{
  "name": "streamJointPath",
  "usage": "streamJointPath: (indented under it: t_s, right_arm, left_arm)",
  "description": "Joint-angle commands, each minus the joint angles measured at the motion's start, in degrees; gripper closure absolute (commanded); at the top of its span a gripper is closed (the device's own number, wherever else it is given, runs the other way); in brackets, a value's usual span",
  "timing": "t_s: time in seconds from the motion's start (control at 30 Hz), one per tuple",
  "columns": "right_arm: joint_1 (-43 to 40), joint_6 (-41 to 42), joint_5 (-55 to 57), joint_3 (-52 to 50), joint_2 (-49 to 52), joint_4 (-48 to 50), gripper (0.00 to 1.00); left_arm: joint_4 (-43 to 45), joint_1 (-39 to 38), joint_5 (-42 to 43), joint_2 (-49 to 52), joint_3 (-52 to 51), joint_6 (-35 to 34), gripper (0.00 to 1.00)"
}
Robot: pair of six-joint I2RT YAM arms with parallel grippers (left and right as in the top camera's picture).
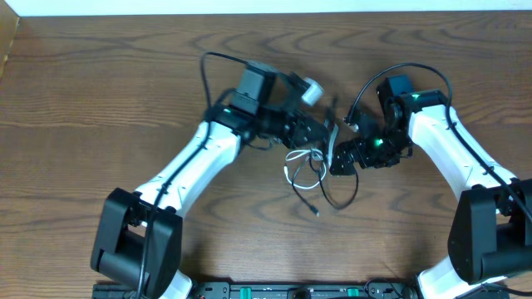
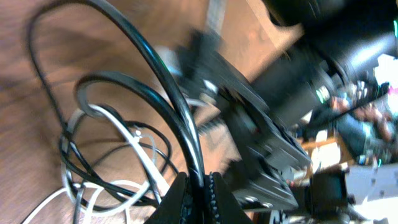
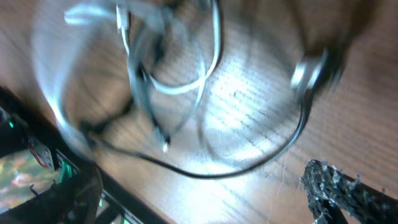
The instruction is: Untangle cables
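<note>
The robot's left gripper should next pull the piece of black cable well away from the white loop (image 1: 291, 158) and release it over the wooden table.
The cables lie tangled on the wooden table between my two arms. The white cable (image 1: 293, 158) loops at the left of the knot and the black cable (image 1: 352, 196) curves out to its lower right. My left gripper (image 1: 326, 137) is at the top of the tangle, shut (image 2: 200, 190) on a strand of the black cable (image 2: 155, 81) that arches up and away. The white cable (image 2: 142, 157) coils on the wood below that strand. My right gripper (image 1: 339, 159) stands open beside the knot. One of its fingers (image 3: 339, 190) shows above the black cable (image 3: 217, 174) and white cable (image 3: 186, 87), holding nothing.
My right arm's dark body (image 2: 280, 93) fills the space just past my left jaws. The table (image 1: 100, 91) stretches bare-wooded to the left and back, with its left edge at the frame corner. Both arm bases (image 1: 137, 241) stand at the front edge.
</note>
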Motion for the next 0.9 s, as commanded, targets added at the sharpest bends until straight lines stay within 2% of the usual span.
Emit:
streamJointPath:
  t_s: [0.0,0.17,0.33,0.47,0.63,0.73,0.87]
  right_arm:
    - [0.4,-3.0,1.8,0.4,0.0,-0.8,0.02]
    - [-0.2,-1.7,-0.1,3.0,0.0,0.6,0.16]
    - [-0.3,-1.0,-5.0,8.5,-1.0,2.1,0.22]
    - [-0.3,6.0,-9.9,9.7,-1.5,8.0,0.34]
    - [0.2,14.1,-11.3,9.6,-1.5,11.8,0.37]
    - [1.5,19.6,-11.3,9.3,-1.4,15.0,0.44]
    - [4.1,26.4,-10.9,8.9,-1.3,20.5,0.44]
  left_arm:
    - [0.5,3.2,2.7,0.3,0.8,-5.4,0.93]
    - [0.2,5.0,7.8,0.3,0.8,-5.4,0.92]
    - [0.4,5.1,8.5,0.3,0.8,-6.3,0.93]
    - [2.0,6.3,8.5,0.2,0.8,-12.5,0.93]
    - [5.6,8.9,10.8,0.2,0.8,-20.9,0.93]
    - [8.3,9.4,13.7,0.2,0.8,-21.9,0.93]
    - [9.5,9.3,14.8,0.2,0.8,-21.9,0.92]
